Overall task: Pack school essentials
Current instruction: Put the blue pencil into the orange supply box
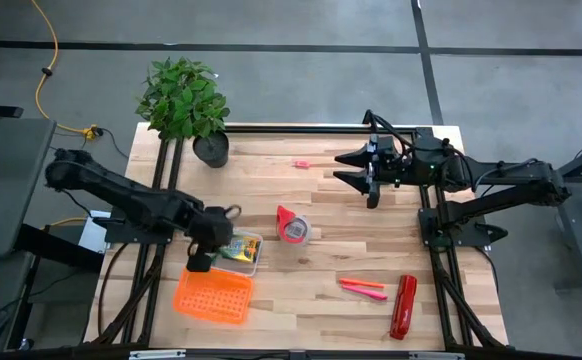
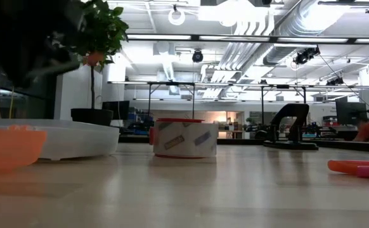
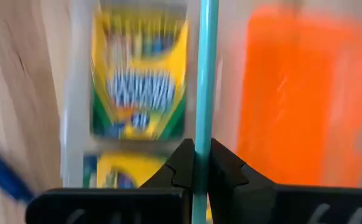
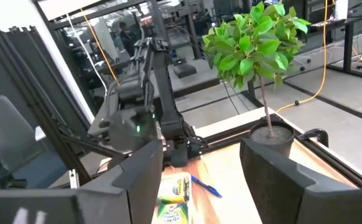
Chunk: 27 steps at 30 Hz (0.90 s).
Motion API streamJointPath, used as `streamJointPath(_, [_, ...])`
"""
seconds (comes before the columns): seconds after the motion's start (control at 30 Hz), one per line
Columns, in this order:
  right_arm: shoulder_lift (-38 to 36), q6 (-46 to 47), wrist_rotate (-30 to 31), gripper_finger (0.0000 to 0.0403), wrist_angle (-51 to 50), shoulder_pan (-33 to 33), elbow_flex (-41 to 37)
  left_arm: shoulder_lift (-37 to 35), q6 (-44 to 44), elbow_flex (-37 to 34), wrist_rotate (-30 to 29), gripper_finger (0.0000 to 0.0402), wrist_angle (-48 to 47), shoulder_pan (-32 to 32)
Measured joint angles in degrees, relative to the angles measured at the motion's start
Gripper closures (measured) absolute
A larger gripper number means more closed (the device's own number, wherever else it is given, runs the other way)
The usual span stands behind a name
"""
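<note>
Next, my left gripper puts the teal pencil down on top of the yellow-green crayon boxes [image 1: 232, 247] [image 3: 122, 118] in the clear tray.
My left gripper [image 1: 202, 256] hangs over the near left end of a clear tray [image 1: 243, 252] and is shut on a thin teal pencil [image 3: 204, 74]. Two yellow-green crayon boxes [image 3: 140, 81] lie in that tray, and a blue pen [image 3: 4, 175] shows beside them. Pink-red markers [image 1: 363, 288] lie on the table near the right front. A tiny pink piece [image 1: 301, 163] lies toward the far edge. My right gripper [image 1: 355, 170] waits open above the far right of the table, touching nothing. My left gripper pinches the teal pencil's shaft [image 3: 199, 163] between its two fingertips [image 3: 227, 165]. The pencil runs on straight past the fingertips, over the strip between the clear tray and the orange basket. Whether its far end rests on anything, I cannot tell.
An orange perforated basket [image 1: 213, 297] sits at the near edge beside the tray. A red tape roll [image 1: 293, 226] stands mid-table, a long red stapler [image 1: 403, 305] lies near the right front, and a potted plant [image 1: 185, 100] stands at the far left corner.
</note>
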Motion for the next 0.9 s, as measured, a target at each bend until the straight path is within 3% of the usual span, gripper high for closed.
streamJointPath(0.27, [0.02,0.02,0.01,0.0195,-1.33,0.0,0.0,7.67,2.23,0.01,-0.05,0.0397,0.95,-0.57])
streamJointPath(0.53, [0.04,0.01,0.04,0.0195,-2.3,0.0,0.0,12.34,-1.9,-0.01,4.46,0.0397,3.45,-0.59])
streamJointPath(0.9, [0.04,0.03,0.07,0.0195,-3.37,-0.02,0.02,12.27,3.76,0.01,-1.88,0.0397,-0.5,2.46])
